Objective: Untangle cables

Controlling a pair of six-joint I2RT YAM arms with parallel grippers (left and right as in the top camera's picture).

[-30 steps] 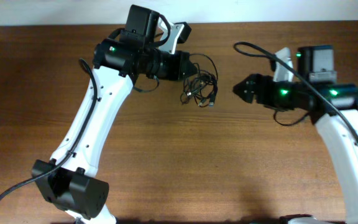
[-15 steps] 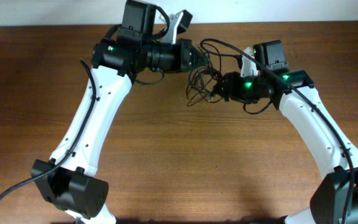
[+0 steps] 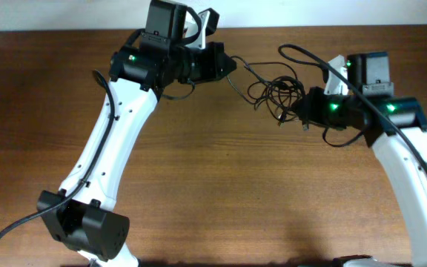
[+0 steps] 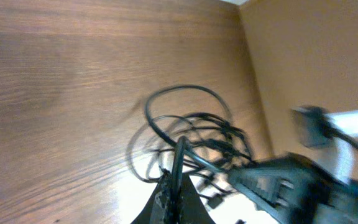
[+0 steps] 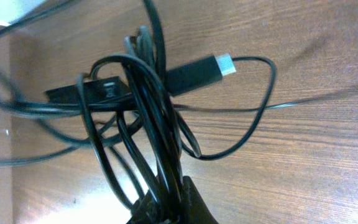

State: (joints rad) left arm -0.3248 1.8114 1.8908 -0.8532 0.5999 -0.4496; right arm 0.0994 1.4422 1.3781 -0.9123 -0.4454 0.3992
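Next, I let go of the single piece of cable in my left gripper and take the bunched cables (image 3: 283,92) beside my right gripper with it, because my right gripper clamps several strands of cable together.
The cables (image 3: 274,93) are a loose tangle of thin black cords stretched above the wooden table between my two grippers. My left gripper (image 3: 231,66) is shut on one strand at the tangle's left end; in the left wrist view that strand runs up from the left gripper (image 4: 175,194) into the looped cables (image 4: 188,124). My right gripper (image 3: 300,111) is shut on the right side of the tangle. In the right wrist view several strands of the cables (image 5: 143,106) pass into the right gripper (image 5: 169,200), and a plug with a silver tip (image 5: 225,64) sticks out to the right.
The brown wooden table (image 3: 221,193) fills the view, with a pale wall along its far edge. A thicker black cable (image 3: 310,61) arcs over the right arm (image 3: 391,156). The left arm (image 3: 113,133) slants across the left half.
My right gripper came in from the right, shut on the tangle and pulled it rightward. The tangle now stretches between the two grippers. The left gripper stayed shut on its strand.
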